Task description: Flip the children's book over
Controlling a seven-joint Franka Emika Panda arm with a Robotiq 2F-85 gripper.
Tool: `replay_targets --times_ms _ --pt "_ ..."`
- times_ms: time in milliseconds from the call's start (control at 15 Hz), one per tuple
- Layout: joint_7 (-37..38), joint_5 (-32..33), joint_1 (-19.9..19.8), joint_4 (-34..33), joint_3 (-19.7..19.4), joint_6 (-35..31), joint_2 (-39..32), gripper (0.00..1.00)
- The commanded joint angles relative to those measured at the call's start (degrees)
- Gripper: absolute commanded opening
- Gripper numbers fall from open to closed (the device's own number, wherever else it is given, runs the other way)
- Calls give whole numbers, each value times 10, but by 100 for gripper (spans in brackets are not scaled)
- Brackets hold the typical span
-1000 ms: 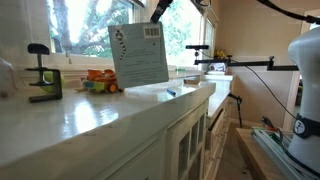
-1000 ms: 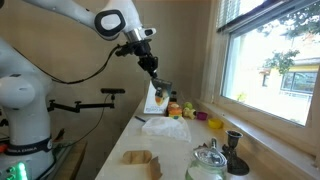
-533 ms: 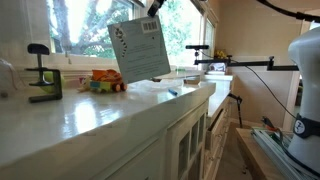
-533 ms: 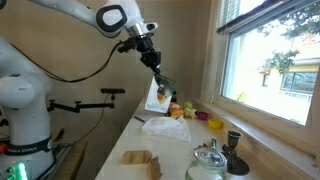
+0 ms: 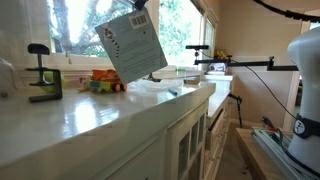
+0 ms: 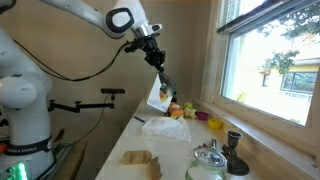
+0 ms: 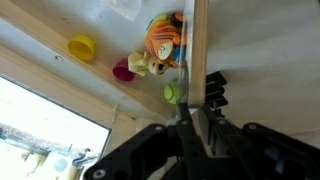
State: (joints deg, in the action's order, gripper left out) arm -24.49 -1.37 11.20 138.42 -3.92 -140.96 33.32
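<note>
The children's book, now tilted in the air above the counter, will be let go by my gripper flat on the white counter [image 7: 262, 40], in front of the orange toy.
The children's book [image 5: 132, 48] hangs tilted in the air above the white counter, its pale face with small text and a barcode towards the camera. It also shows in an exterior view [image 6: 160, 93] as a small tilted sheet below the arm. My gripper [image 6: 163, 80] is shut on the book's top edge. In the wrist view the book [image 7: 250, 50] runs edge-on between the fingers of the gripper [image 7: 197, 118], near the middle.
An orange toy [image 5: 103, 80] and small cups sit by the window; the toy [image 7: 164, 38] and cups show below the wrist. A black clamp [image 5: 43, 78] stands on the counter. A crumpled plastic sheet [image 6: 164, 126], a brown item [image 6: 139, 160] and a glass jar [image 6: 208, 161] sit nearer the front.
The gripper has lifted the book higher off the counter and tilted it further; its lower edge now swings clear above the surface.
</note>
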Motion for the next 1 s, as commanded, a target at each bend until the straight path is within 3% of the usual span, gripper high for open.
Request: replay_targets --times_ms 0,933 --pt "-15 -2 20 -49 8 -17 -52 4" --pt "-107 -57 104 -118 31 -7 -121 4"
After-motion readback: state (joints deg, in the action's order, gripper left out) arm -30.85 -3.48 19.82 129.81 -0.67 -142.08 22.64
